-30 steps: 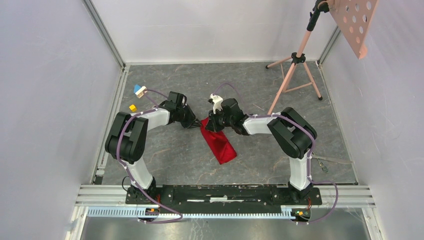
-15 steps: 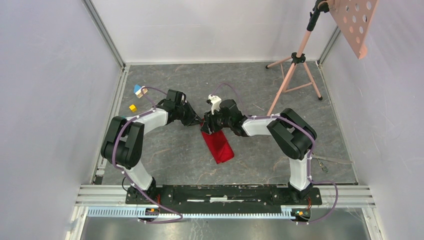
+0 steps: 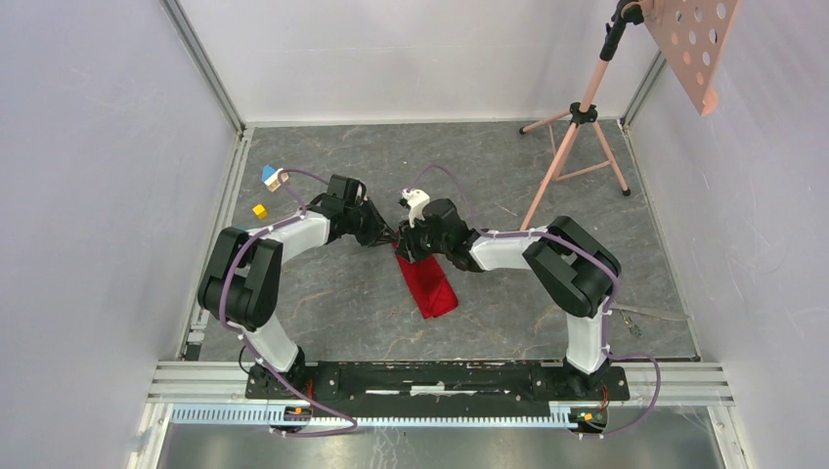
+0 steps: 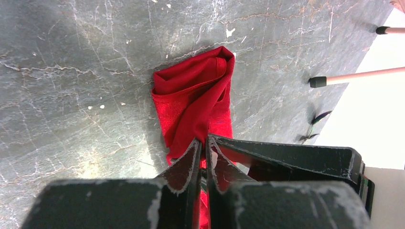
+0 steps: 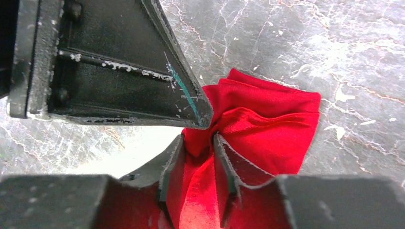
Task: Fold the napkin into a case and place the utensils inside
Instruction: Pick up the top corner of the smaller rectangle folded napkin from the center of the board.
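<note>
The same bunched fold of the napkin is pinched by both my grippers, so my left gripper should open and take the flatter layer (image 4: 170, 113) beside the fold, nearer the napkin's edge.
The red napkin (image 3: 426, 286) lies on the grey floor as a long folded strip, its far end lifted between both grippers. My left gripper (image 3: 390, 237) is shut on that end; in the left wrist view the cloth (image 4: 196, 102) hangs bunched beyond my closed gripper (image 4: 204, 143). My right gripper (image 3: 407, 244) is shut on the same end right beside it; in the right wrist view red cloth (image 5: 267, 119) is pinched in my gripper (image 5: 199, 139), with the left gripper's finger (image 5: 143, 71) just above. No utensils are in view.
A pink tripod stand (image 3: 572, 147) stands at the back right. A blue and white toy block (image 3: 272, 177) and a yellow block (image 3: 259, 210) lie at the left edge. Grey walls enclose the floor on three sides.
The left gripper has risen slightly and the right gripper has moved slightly left, and the strip lies in nearly the same place with much the same shape.
</note>
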